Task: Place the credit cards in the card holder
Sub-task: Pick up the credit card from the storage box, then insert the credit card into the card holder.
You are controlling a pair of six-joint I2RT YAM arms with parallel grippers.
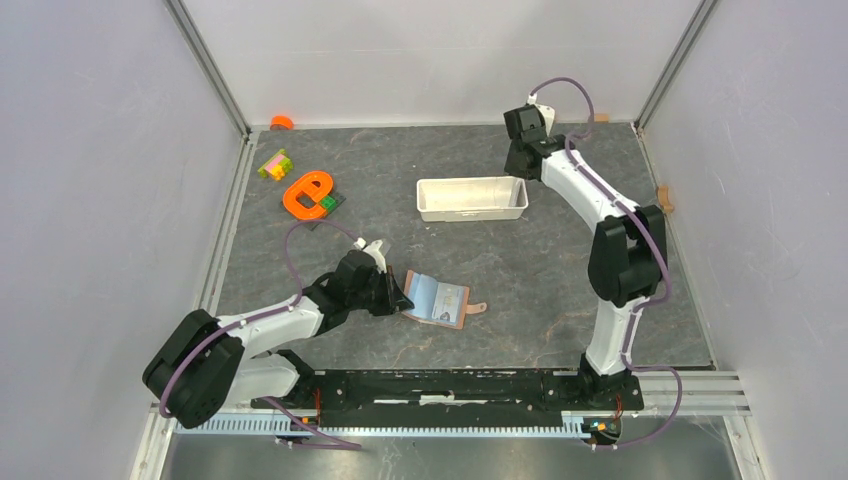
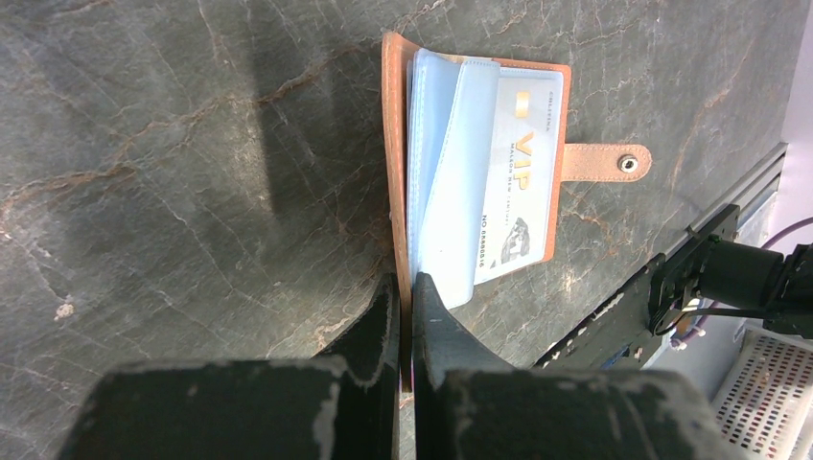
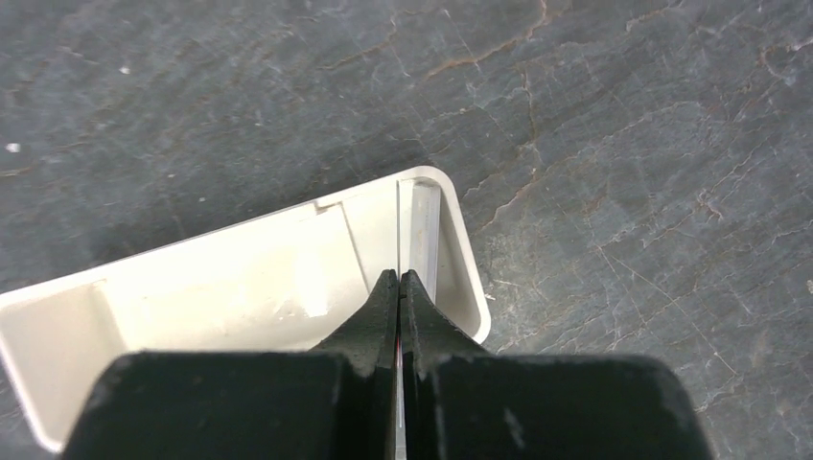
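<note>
Next, I open my left gripper, as the blue sleeves slant crooked against the card holder's raised brown cover, let them settle, and then pinch the brown cover's near end (image 2: 402, 257).
The brown card holder (image 1: 437, 298) lies open on the table, its snap tab (image 2: 604, 161) pointing away from my left arm. A pale credit card (image 2: 522, 172) printed with VIP sits in its clear blue sleeves. My left gripper (image 2: 405, 280) is shut on the near edge of the holder's brown cover (image 2: 391, 172). My right gripper (image 3: 398, 276) hangs over the right end of the white tray (image 3: 470, 268). It is shut on a thin card (image 3: 398, 225) seen edge-on, standing inside the tray. From above, the right gripper (image 1: 521, 165) is at the tray's right end (image 1: 518, 195).
An orange ring-shaped toy (image 1: 308, 193), coloured blocks (image 1: 274, 165) and a small orange piece (image 1: 282, 122) lie at the back left. The black base rail (image 1: 450, 385) runs along the near edge. White walls close in the table.
</note>
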